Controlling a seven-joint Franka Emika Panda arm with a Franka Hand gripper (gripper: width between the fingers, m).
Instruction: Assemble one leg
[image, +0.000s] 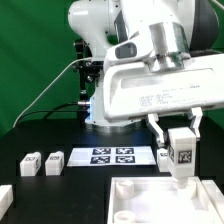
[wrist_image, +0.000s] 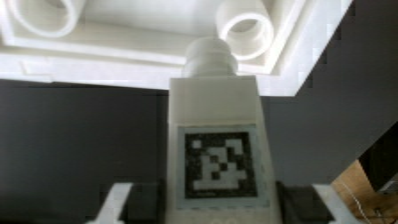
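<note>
My gripper needs to release the leg upright in the round socket at the white panel's corner (image: 207, 214) (wrist_image: 246, 34).
My gripper (image: 181, 143) is shut on a leg (image: 182, 152), a white cuboid post with a black-and-white tag, held upright above the wide white tray-like panel (image: 128, 196) at the exterior view's lower right. In the wrist view the leg (wrist_image: 221, 140) fills the middle between the two dark finger pads (wrist_image: 139, 205), its rounded end close to a round socket (wrist_image: 251, 32) at the panel's corner (wrist_image: 107, 60). I cannot tell whether the end touches the panel. Two more legs (image: 30, 163) (image: 54, 161) lie on the table at the exterior view's left.
The marker board (image: 112, 155) lies flat on the black table in front of the arm's base. Another white part (image: 5, 195) shows at the exterior view's lower left edge. A green backdrop stands behind. A second round socket (wrist_image: 50, 15) shows on the panel.
</note>
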